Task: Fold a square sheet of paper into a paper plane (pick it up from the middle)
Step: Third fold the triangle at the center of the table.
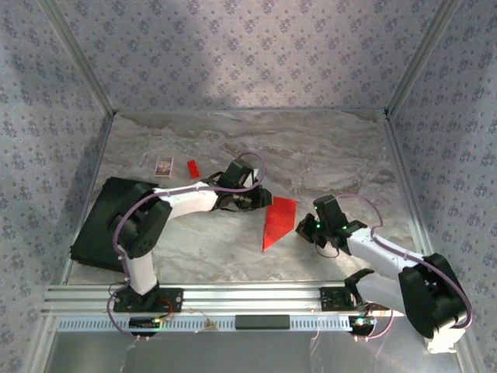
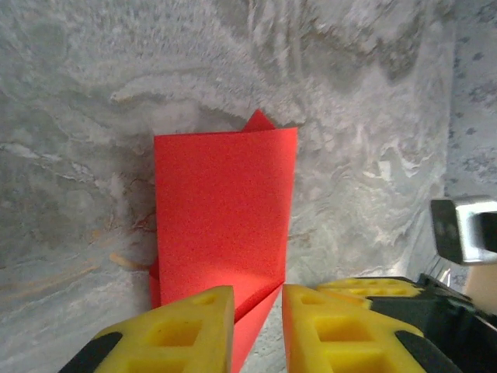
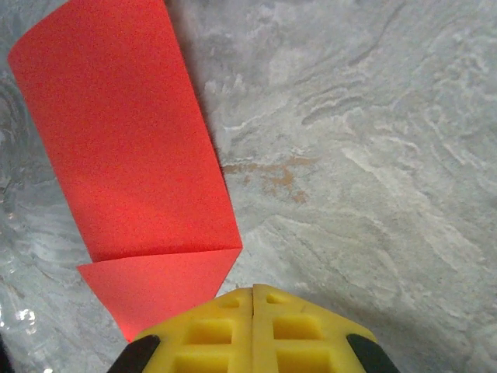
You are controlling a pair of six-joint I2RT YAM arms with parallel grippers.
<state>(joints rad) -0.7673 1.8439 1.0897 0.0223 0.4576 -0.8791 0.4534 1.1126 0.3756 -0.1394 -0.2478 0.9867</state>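
Observation:
My right gripper is shut beside the triangular corner's edge; it should open, move in, close at the paper's fold line (image 3: 167, 255).
The red sheet of paper (image 1: 278, 221) lies mid-table, folded into a long wedge that narrows toward the near side. In the left wrist view one flap of the paper (image 2: 225, 210) stands up from the table, and its lower edge runs into the gap of my left gripper (image 2: 258, 289). The yellow fingers (image 2: 186, 326) stand a little apart on either side of that edge. My right gripper (image 3: 254, 289) is shut with nothing between its fingers. Its tip sits just beside the paper (image 3: 124, 155), next to a folded triangular corner (image 3: 155, 287).
A small patterned card (image 1: 164, 165) and a tiny red block (image 1: 192, 168) lie at the back left. A black mat (image 1: 109, 221) covers the left side by the wall. An aluminium rail (image 1: 256, 297) runs along the near edge. Patterned walls enclose the marble table (image 1: 326, 155).

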